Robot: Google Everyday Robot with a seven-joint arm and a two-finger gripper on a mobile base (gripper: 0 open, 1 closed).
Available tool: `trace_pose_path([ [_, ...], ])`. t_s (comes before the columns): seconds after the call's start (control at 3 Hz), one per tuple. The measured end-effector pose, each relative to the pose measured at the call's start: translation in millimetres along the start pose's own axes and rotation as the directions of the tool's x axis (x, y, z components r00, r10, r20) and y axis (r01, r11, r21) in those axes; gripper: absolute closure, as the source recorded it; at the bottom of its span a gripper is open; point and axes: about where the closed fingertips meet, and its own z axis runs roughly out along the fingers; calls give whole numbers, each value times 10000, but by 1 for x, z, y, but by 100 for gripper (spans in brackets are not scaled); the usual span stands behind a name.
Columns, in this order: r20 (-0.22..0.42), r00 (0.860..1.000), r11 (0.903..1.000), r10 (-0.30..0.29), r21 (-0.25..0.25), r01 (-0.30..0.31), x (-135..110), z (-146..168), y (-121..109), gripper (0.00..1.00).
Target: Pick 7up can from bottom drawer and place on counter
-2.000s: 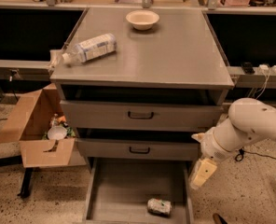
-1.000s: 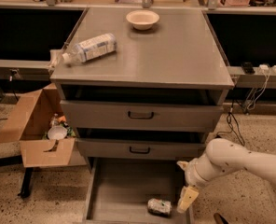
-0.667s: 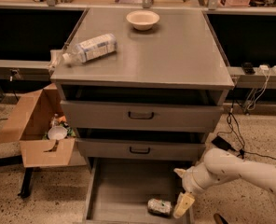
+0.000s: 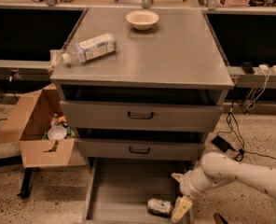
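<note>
I will next close my gripper on the arm-side end [image 4: 168, 207] of the 7up can that is lying in the open bottom drawer.
The 7up can [image 4: 159, 206] lies on its side on the floor of the open bottom drawer [image 4: 124, 185], near its front right corner. My gripper [image 4: 179, 204] hangs at the end of the white arm, low at the drawer's right side, just right of the can. One pale yellow fingertip [image 4: 181, 209] points down beside the can. The grey counter [image 4: 175, 50] is the cabinet's top, far above the gripper.
A clear plastic bottle [image 4: 89, 48] lies on the counter's left edge and a beige bowl [image 4: 142, 19] stands at its back. Two upper drawers with black handles are slightly open. An open cardboard box [image 4: 37, 134] sits on the left floor. Cables lie on the right.
The arm has come down and leftward from beside the middle drawer to the bottom drawer's right side, ending close to the can. The can has not moved.
</note>
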Motion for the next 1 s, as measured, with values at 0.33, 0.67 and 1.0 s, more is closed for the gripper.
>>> trace_pose_path([
  [0.33,84,9995,9993,-306,229,304,8,19,-14,0],
  [0.67,-97,9973,9961,-733,482,737,17,47,-33,0],
  [1.0,-238,9945,9937,-1023,432,1033,26,77,-50,0],
])
